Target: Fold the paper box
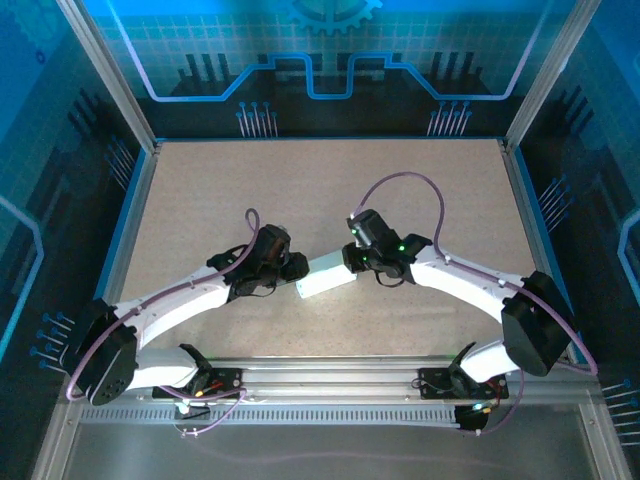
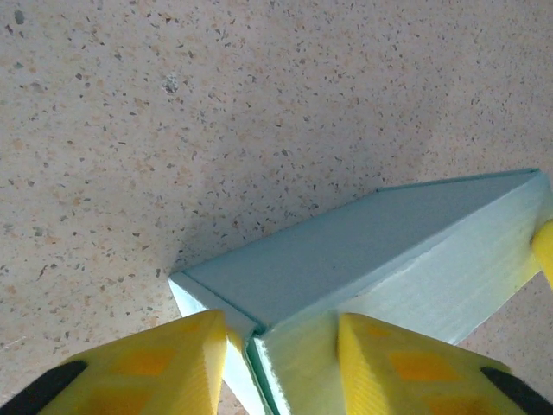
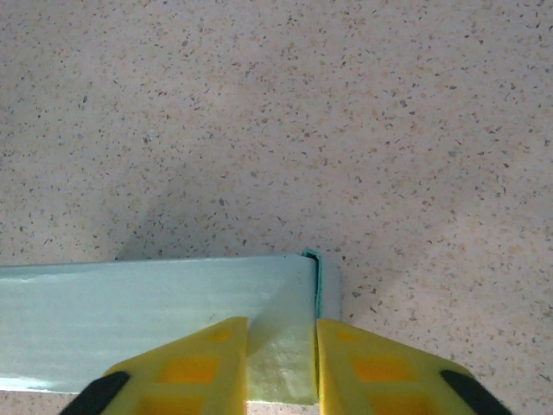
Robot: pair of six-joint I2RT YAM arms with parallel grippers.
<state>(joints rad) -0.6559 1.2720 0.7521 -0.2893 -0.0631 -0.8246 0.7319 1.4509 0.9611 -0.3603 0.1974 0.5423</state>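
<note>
The paper box's end corner has my left gripper sitting slantwise on it, so that gripper should open, grip the box across its long sides (image 1: 320, 277) and lift it.
The paper box (image 1: 326, 280) is a small pale mint rectangular box lying on the speckled table between both arms. In the left wrist view its near corner (image 2: 363, 251) sits between the yellow fingers (image 2: 173, 363), and my left gripper (image 2: 281, 318) is shut on that end. My left gripper (image 1: 297, 268) meets the box's left end from the left. My right gripper (image 1: 352, 262) is at the box's right end. Its jaws (image 3: 281, 322) stand narrow: one finger (image 3: 371, 367) lies against the end flap (image 3: 315, 285), the other overlaps the top face. Whether they pinch the card is unclear.
The beige speckled tabletop (image 1: 300, 190) stretches behind the box. Metal frame posts (image 1: 110, 80) and blue side walls ring the table. A rail (image 1: 330, 375) with both arm bases runs along the near edge.
</note>
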